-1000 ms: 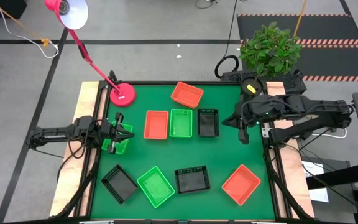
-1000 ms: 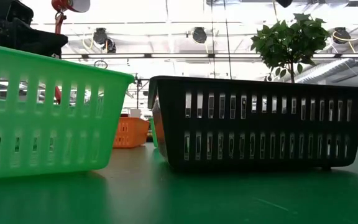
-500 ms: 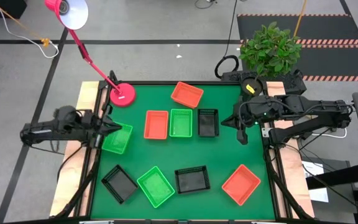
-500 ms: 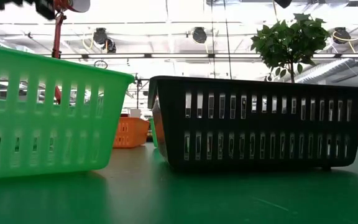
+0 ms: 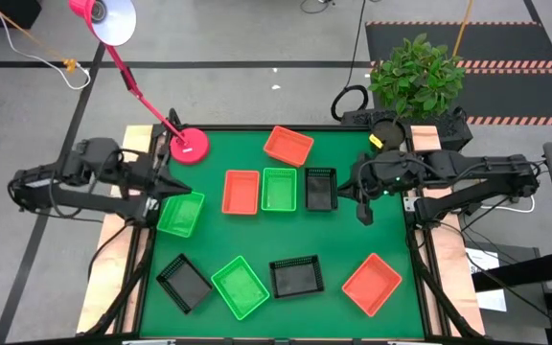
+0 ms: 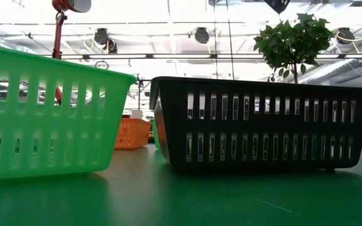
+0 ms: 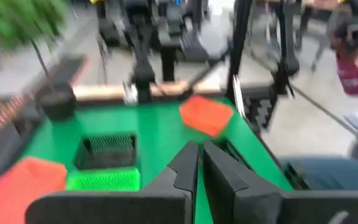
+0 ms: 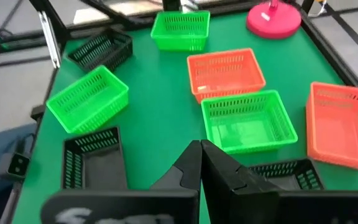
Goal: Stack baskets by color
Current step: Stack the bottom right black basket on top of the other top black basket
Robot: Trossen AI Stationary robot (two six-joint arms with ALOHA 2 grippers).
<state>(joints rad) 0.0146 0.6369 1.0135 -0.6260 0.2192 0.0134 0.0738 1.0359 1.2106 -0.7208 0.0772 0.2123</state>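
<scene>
The near-row black basket's short side (image 5: 320, 273) (image 8: 96, 187) facing the near-row orange-red basket is the next place for my right gripper, which should go there and close on it.
Nine baskets rest on their bottoms on the green table. An orange-red one (image 5: 241, 192), a green one (image 5: 279, 189) and a black one (image 5: 320, 189) stand side by side in the middle. Another orange-red basket (image 5: 288, 145) lies farther back. Along the near side are a black (image 5: 183, 283), a green (image 5: 240, 287), a black (image 5: 296, 277) and an orange-red basket (image 5: 371, 284). One green basket (image 5: 181, 213) sits at the left edge. My left gripper (image 5: 169, 182) hangs shut and empty above that basket's far side. My right gripper (image 5: 364, 206) hovers shut and empty to the right of the middle black basket.
A pink lamp base (image 5: 189, 147) stands at the far left corner, its arm slanting up and away to the left. A potted plant (image 5: 416, 75) stands beyond the far right corner. Bare green table (image 5: 257, 240) lies between the middle row and the near row.
My left gripper has risen from the green basket at the left edge and drawn back toward the table's left edge, still shut; the basket stays where it was. My right gripper has edged a little toward the table's middle.
</scene>
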